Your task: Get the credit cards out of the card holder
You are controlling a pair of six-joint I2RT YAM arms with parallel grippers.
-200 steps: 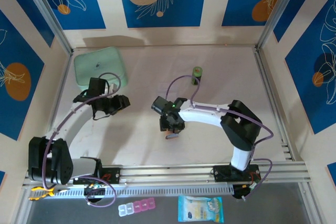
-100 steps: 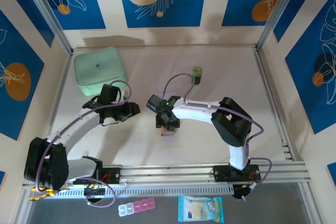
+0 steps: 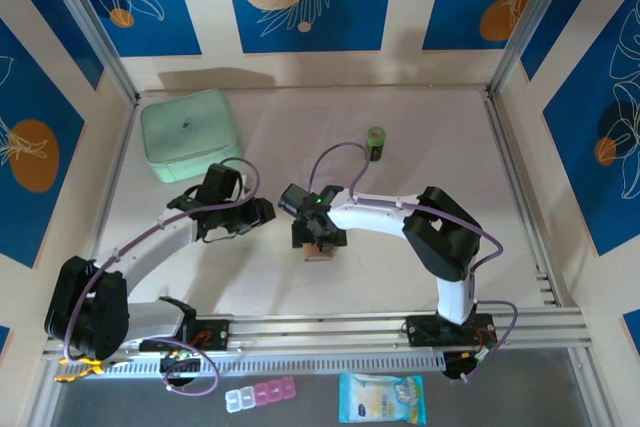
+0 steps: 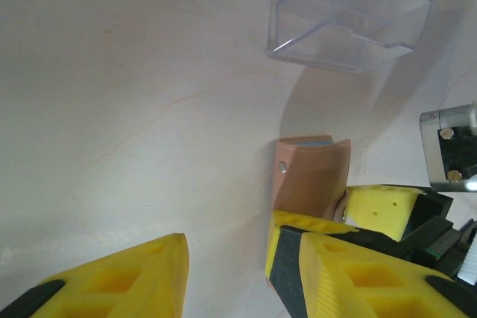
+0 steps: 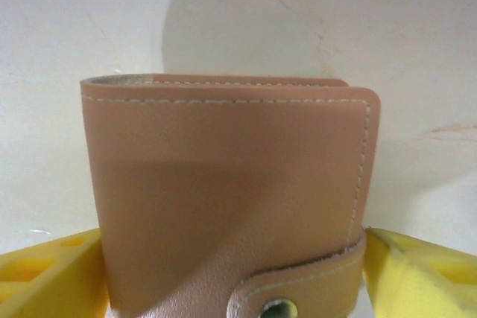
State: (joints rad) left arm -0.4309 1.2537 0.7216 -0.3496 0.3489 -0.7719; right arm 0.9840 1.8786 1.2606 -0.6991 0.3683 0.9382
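My right gripper spans the closed card holder's whole width, so it should open and pinch the snap strap (image 5: 309, 284) while my left gripper steadies the card holder.
The card holder (image 3: 318, 253) is a pinkish-tan wallet, folded closed with its snap strap fastened, lying flat at the table's centre. My right gripper (image 3: 318, 237) comes down over it. In the right wrist view the card holder (image 5: 231, 184) spans the whole gap of the right gripper (image 5: 235, 273) and touches both yellow fingers. My left gripper (image 3: 262, 213) sits just left of it, open with bare table between its fingers (image 4: 112, 281). In the left wrist view the card holder (image 4: 309, 173) stands right beside my left gripper (image 4: 227, 247). The credit cards are hidden inside.
A mint-green case (image 3: 190, 134) lies at the back left and a small green bottle (image 3: 376, 139) at the back centre. A clear plastic box (image 4: 350, 9) stands beyond the wallet. A pill organiser (image 3: 260, 395) and a packet (image 3: 382, 399) lie off the table's front.
My left arm has swung right and come up close to the card holder. The right gripper has shifted slightly left with the card holder, and its jaws have widened.
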